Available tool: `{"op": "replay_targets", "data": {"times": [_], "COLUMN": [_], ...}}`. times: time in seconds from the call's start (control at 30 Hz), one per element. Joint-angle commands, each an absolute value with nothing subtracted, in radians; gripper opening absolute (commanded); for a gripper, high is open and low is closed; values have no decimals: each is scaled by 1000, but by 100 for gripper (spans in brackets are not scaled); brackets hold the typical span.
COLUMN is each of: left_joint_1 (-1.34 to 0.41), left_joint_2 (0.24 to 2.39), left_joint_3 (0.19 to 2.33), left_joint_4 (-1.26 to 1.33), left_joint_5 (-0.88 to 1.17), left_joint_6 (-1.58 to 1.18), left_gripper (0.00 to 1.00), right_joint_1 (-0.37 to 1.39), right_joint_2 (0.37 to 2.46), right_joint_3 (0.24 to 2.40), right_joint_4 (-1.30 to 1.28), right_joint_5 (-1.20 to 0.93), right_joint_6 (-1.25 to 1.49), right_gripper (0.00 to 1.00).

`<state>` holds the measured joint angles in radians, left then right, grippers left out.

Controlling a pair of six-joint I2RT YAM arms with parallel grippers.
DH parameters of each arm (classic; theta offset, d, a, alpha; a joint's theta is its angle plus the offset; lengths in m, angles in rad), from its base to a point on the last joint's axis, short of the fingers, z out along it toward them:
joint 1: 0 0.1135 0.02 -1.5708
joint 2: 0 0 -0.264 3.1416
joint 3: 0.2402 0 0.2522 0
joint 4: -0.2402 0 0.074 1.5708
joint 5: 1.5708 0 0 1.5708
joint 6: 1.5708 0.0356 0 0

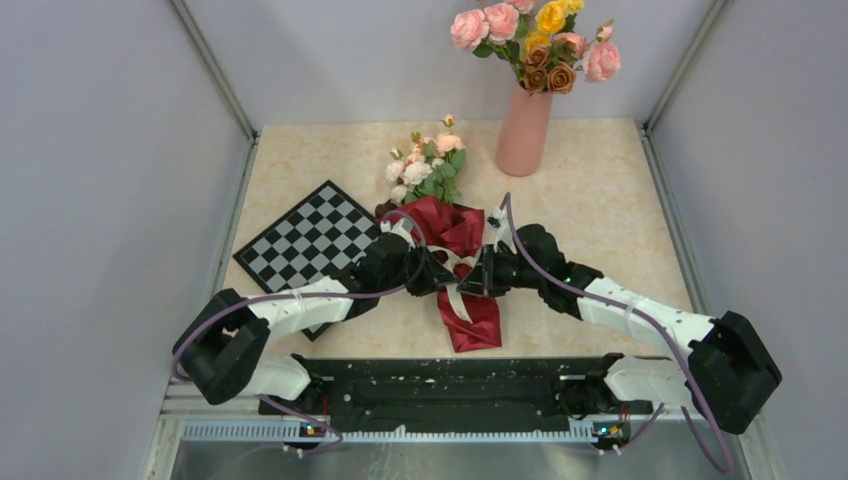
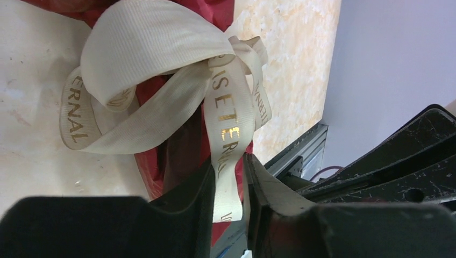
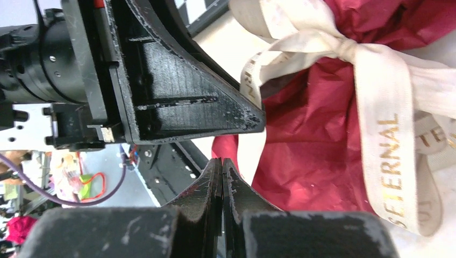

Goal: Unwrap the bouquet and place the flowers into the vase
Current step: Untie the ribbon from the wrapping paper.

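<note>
Next, I open my left gripper, as the ribbon tail's edges meet its fingers, and pinch the tail's flat sides [image 2: 228, 153] before I pull the bow loose.
The bouquet [image 1: 455, 235] lies on the table in dark red crinkled paper [image 3: 317, 140], its small pale flowers [image 1: 425, 170] pointing away from me. A cream ribbon [image 2: 156, 48] with gold lettering is tied in a bow round it. My left gripper [image 2: 228, 177] comes from the left, its jaws narrowed on a hanging ribbon tail and touching both of its edges. My right gripper [image 3: 222, 164] faces it from the right, shut and empty, above the paper. The salmon-pink vase [image 1: 523, 130] stands upright at the back.
Larger pink, yellow and brown roses [image 1: 535, 40] fill the vase. A chessboard [image 1: 300, 240] lies left of the bouquet, partly under my left arm. Grey walls close off both sides. A black rail [image 1: 450, 390] runs along the near edge.
</note>
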<state>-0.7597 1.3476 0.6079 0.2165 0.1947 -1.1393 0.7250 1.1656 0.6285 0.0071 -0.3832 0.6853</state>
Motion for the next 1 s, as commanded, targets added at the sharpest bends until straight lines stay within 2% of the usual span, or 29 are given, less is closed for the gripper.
{"op": "replay_targets", "data": {"times": [0.0, 0.27, 0.33, 0.4, 0.57, 0.73, 0.9, 0.97], "left_joint_1": [-756, -756, -756, -756, -756, -756, -756, -756], "left_joint_2": [1376, 1365, 1357, 1350, 1333, 1321, 1312, 1306], "left_joint_3": [653, 641, 635, 629, 624, 617, 612, 608], "left_joint_4": [284, 292, 296, 300, 301, 300, 309, 309], "left_joint_5": [210, 205, 203, 198, 194, 190, 192, 191], "left_joint_6": [-1129, -1133, -1135, -1137, -1137, -1140, -1141, -1141], "left_gripper": [27, 4, 0, 0, 0, 0, 0, 0], "right_joint_1": [736, 736, 737, 736, 736, 737, 736, 737], "right_joint_2": [1131, 1146, 1142, 1142, 1150, 1155, 1195, 1197], "right_joint_3": [678, 617, 599, 586, 560, 555, 553, 551], "right_joint_4": [-64, -40, -11, 22, 33, 49, 76, 91], "right_joint_5": [-299, -322, -341, -360, -366, -418, -469, -474], "right_joint_6": [629, 635, 647, 652, 654, 639, 649, 656], "right_gripper": [3, 40, 47, 51, 56, 57, 47, 39]}}
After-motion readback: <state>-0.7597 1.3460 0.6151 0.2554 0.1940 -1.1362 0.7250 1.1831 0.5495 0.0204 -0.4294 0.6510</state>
